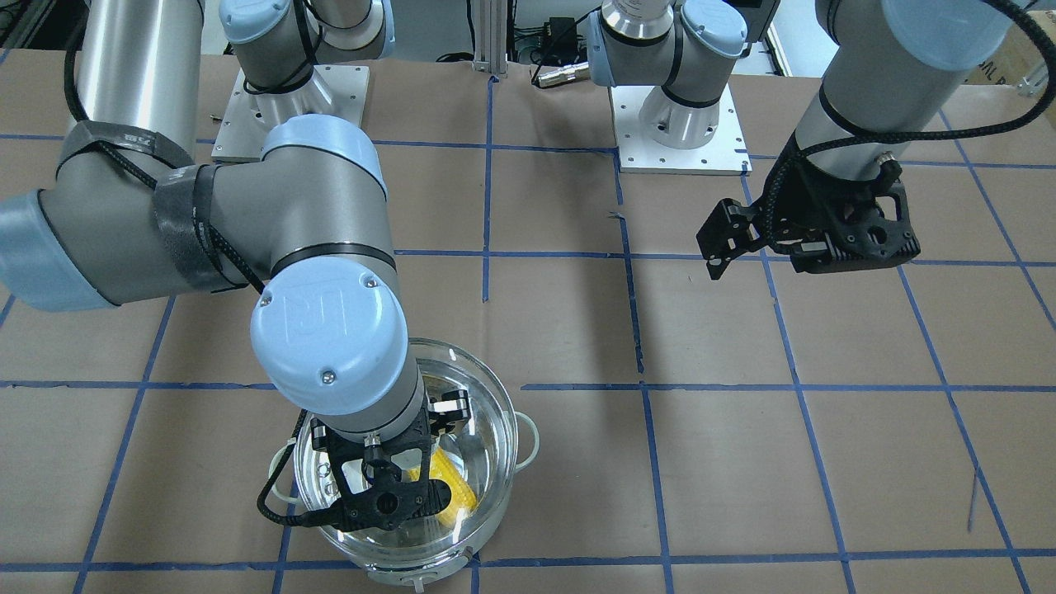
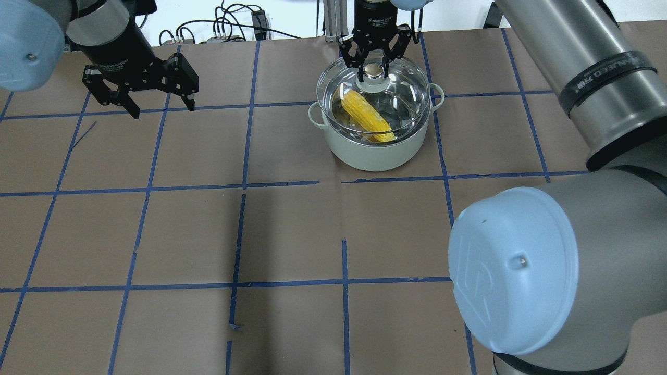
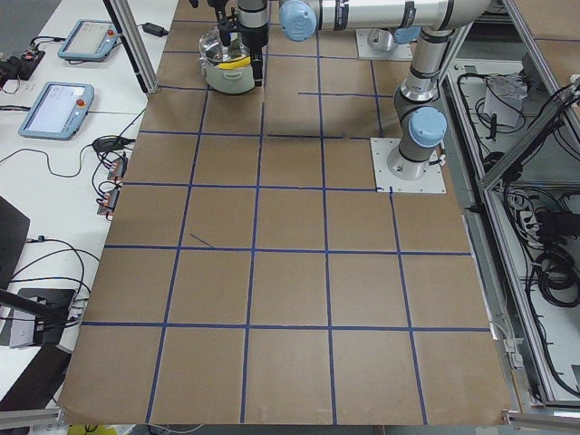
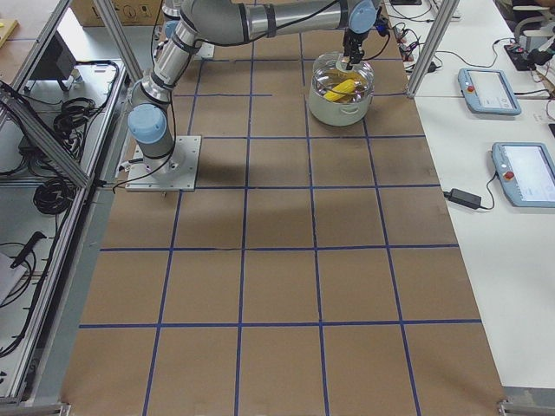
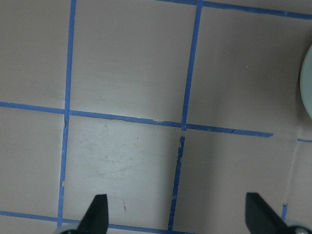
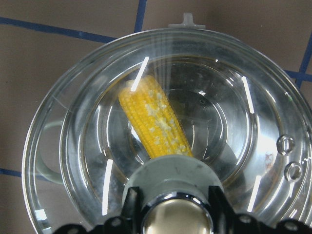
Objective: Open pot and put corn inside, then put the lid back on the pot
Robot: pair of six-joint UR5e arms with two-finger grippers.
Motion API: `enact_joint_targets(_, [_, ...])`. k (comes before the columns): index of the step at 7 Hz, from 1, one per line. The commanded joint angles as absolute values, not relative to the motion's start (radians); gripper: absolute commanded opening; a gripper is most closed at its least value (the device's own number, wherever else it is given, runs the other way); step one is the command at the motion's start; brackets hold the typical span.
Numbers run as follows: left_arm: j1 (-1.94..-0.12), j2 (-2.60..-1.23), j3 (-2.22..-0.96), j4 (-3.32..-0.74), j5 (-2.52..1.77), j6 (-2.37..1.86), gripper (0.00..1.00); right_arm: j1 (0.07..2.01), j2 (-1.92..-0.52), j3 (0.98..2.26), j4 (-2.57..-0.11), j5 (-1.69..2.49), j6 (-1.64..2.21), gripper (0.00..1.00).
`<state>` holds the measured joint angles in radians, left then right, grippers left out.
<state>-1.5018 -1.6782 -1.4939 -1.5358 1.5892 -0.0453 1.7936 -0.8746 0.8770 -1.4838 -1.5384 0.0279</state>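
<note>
The glass lid, now over the pot's mouth, will be released by my right gripper flat on the pot's rim (image 1: 407, 459) (image 6: 176, 193), so that it covers the yellow corn.
The pot (image 2: 375, 153) stands far on the table, right of centre in the overhead view. The yellow corn (image 2: 367, 114) lies inside it, also in the right wrist view (image 6: 153, 119). The glass lid (image 2: 401, 78) is over the pot's mouth, shifted slightly to the far side; I cannot tell whether it rests on the rim. My right gripper (image 2: 373, 70) is shut on the lid's knob (image 6: 178, 214) from above. My left gripper (image 2: 162, 108) hangs open and empty above the table, far left of the pot.
Brown paper with blue tape grid lines (image 2: 242, 185) covers the table. The pot's pale edge (image 5: 308, 83) shows at the right border of the left wrist view. The arm bases (image 1: 681, 124) stand on white plates at the robot's side.
</note>
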Motion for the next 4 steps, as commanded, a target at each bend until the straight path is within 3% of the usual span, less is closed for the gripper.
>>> enact_joint_targets(1, [-1.502, -1.681, -1.497, -1.536, 1.612, -0.044, 1.0, 1.778, -0.873, 0.903, -1.523, -1.481, 0.026, 0.05])
enact_joint_targets(4, [-1.503, -1.681, -1.502, -1.534, 1.614, -0.044, 1.0, 1.775, -0.874, 0.911, -1.529, -1.46, 0.02, 0.05])
